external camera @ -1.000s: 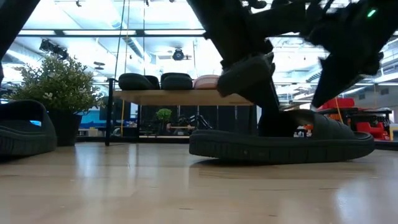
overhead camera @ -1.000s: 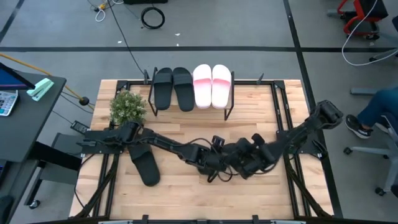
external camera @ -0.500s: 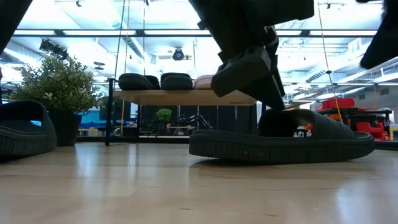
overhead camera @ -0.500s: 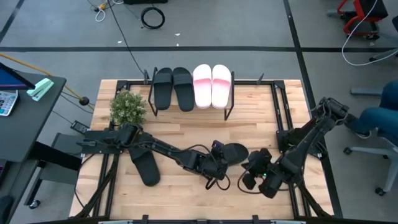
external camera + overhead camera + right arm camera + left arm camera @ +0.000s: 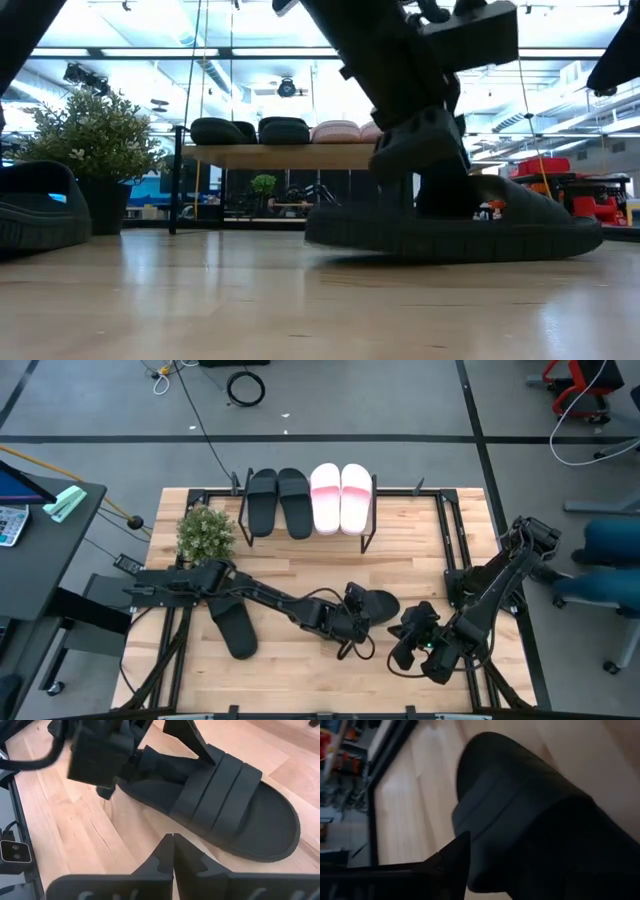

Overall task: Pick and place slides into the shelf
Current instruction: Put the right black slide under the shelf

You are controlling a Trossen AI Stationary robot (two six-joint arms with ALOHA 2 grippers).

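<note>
The black slide sits crooked to the shelf, so the left gripper will grab the strap's edge (image 5: 220, 762) and turn the slide toe-first toward the shelf before setting it down.
A black slide (image 5: 378, 605) lies sole-down on the table's middle right, with its heel toward the left arm. My left gripper (image 5: 356, 611) reaches it slanting down from the left. It is open, with its fingers (image 5: 191, 739) standing about the heel end (image 5: 152, 770). My right gripper (image 5: 173, 851) is shut and empty, and hovers just near-right of the slide's toe (image 5: 280, 832). The shelf (image 5: 308, 520) at the far edge carries two black slides (image 5: 278, 500) and two pink-and-white ones (image 5: 341, 497) on its top board. Another black slide (image 5: 232, 626) lies flat at the near left. My left gripper has its open fingers on either side of the slide's heel end (image 5: 152, 770), coming slantwise from above and from the table's left. I cannot tell whether they touch it. The slide lies flat on the table.
A potted plant (image 5: 205, 531) stands at the far left beside the shelf. Black frame rails (image 5: 452, 550) run along the table's right and left sides. Bare wood lies between the shelf and the arms (image 5: 330, 565). A person's legs (image 5: 605, 550) show beyond the right edge.
My right gripper has drawn back from the black slide toward the table's near right corner and swung round, staying shut. My left gripper has sunk a little and tipped down over the slide's heel end. The slide has stayed flat where it was.
</note>
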